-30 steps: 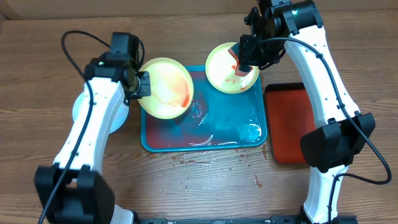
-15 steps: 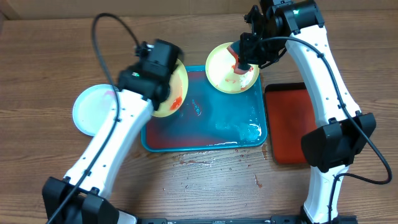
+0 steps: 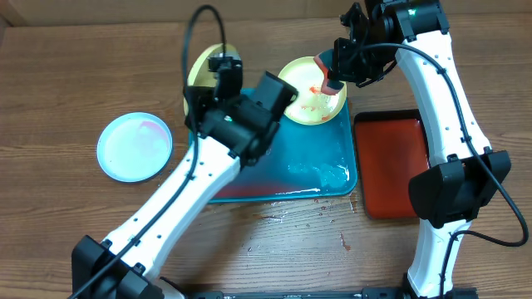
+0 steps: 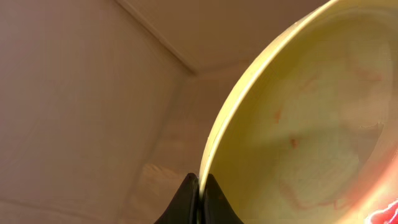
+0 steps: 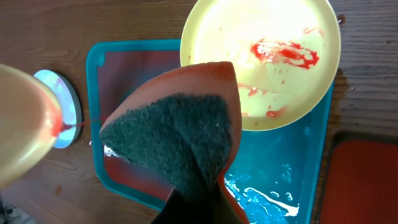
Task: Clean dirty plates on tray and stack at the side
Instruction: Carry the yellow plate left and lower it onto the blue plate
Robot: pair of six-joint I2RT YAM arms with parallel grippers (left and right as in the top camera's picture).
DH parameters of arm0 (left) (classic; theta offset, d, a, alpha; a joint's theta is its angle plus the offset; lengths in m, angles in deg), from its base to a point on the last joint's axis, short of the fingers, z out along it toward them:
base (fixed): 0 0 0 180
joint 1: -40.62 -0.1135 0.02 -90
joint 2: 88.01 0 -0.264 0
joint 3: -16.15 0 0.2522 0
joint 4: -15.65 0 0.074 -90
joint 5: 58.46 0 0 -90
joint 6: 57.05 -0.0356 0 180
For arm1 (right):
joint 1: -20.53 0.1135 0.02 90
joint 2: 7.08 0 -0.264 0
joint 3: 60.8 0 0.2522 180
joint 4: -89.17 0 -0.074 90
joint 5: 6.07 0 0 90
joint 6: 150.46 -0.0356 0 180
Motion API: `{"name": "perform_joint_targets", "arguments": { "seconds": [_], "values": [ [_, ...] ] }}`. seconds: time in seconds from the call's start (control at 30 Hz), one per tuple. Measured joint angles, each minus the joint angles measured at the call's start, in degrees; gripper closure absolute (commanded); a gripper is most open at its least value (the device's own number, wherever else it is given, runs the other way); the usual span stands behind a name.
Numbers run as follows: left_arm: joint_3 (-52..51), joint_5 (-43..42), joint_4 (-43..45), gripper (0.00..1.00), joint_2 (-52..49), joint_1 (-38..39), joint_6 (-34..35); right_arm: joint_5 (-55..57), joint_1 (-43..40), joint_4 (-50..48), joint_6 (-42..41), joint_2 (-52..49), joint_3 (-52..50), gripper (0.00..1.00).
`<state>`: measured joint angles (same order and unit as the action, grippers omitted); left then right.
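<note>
My left gripper is going to set the pale yellow-green plate down for me, on top of the light blue plate [image 3: 134, 147]. The yellow-green plate is now on edge above the teal-rimmed tray.
My left gripper [image 4: 200, 185] is shut on the rim of a pale yellow-green plate [image 4: 298, 124] with faint red smears. It holds the plate on edge above the far left of the teal-rimmed tray [image 3: 337, 184]; the plate also shows in the overhead view [image 3: 199, 68]. A second yellow-green plate [image 3: 306, 101] with red sauce lies at the tray's far right corner. My right gripper [image 5: 199, 200] is shut on an orange and dark green sponge [image 5: 177, 127] above that plate [image 5: 267, 56]. The light blue plate [image 3: 135, 148] lies on the table to the left.
A smaller black-rimmed red tray [image 3: 391, 162] lies right of the teal tray. Water and foam pool in the teal tray's right half [image 3: 328, 173]. Droplets spot the table in front of it. The left arm [image 3: 191, 191] reaches across the tray's left side.
My left arm has swung right and up, carrying the yellow-green plate from flat over the tray's left side to on edge at the far left. The right gripper shifted slightly.
</note>
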<state>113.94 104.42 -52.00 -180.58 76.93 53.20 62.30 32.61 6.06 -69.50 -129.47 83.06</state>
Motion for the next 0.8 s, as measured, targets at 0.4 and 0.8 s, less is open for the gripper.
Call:
{"name": "perform_joint_targets", "arguments": {
  "seconds": [0.4,0.8],
  "values": [
    [0.0,11.8,1.2,0.96,0.0,2.9,0.4,-0.2,0.0,0.0,0.0,0.0,0.0,0.96],
    [0.0,0.8,1.1,0.96,0.1,2.6,-3.2,-0.5,0.0,0.5,0.0,0.0,0.0,0.96]
  ]
}}
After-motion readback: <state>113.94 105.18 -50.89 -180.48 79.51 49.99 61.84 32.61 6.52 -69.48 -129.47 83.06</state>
